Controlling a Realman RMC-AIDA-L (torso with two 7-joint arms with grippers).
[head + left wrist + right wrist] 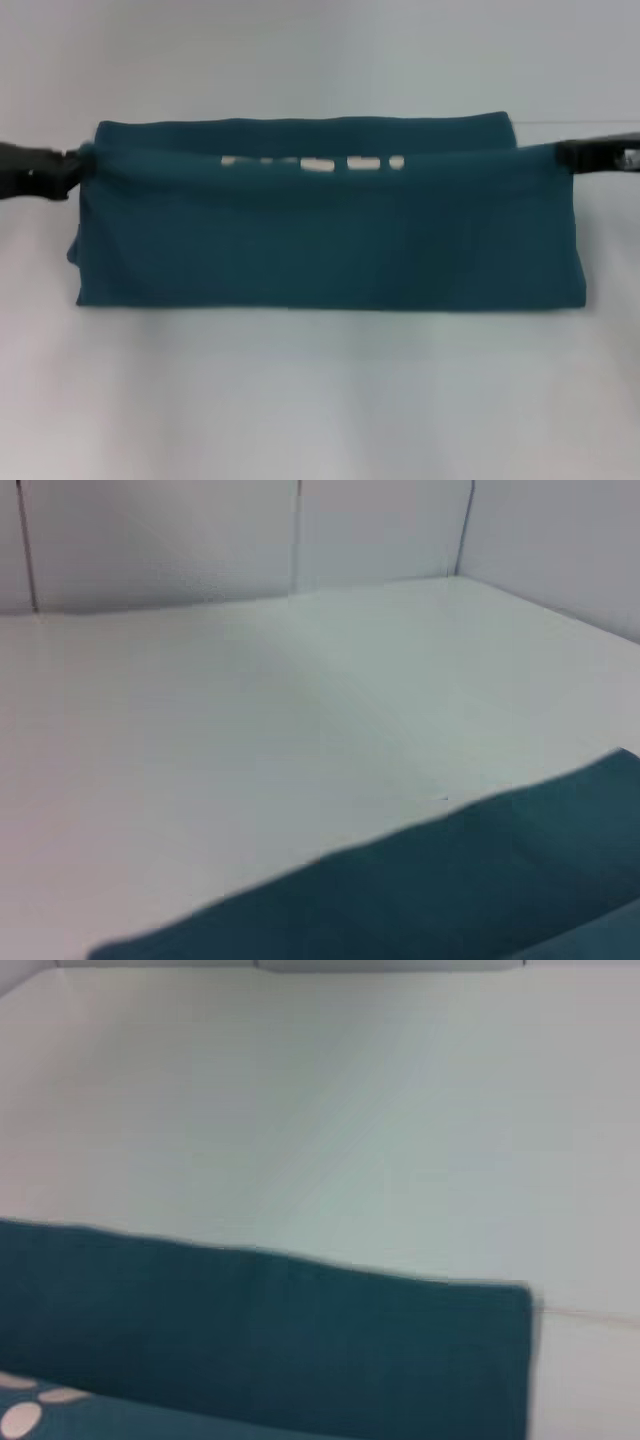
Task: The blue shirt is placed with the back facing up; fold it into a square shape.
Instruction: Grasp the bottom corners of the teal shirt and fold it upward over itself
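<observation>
I need to use my right gripper to set the raised corner of the blue shirt down on the lower layer's far edge (480,114) (420,1288), near that layer's corner, and release it there.
The blue shirt (330,240) lies across the white table (320,400) as a wide folded band. A row of white print marks (315,163) peeks out between its layers. My left gripper (75,165) is at the shirt's upper left corner, where the fabric bunches into it. My right gripper (562,155) is at the upper right corner, and the folded edge runs taut between the two. Both look shut on the cloth. The left wrist view shows a strip of the shirt (450,880), and the right wrist view shows the shirt (300,1340) with white marks (20,1415).
White table surface extends in front of and behind the shirt. A pale wall (250,540) rises at the table's far edge, with a corner seam (465,525).
</observation>
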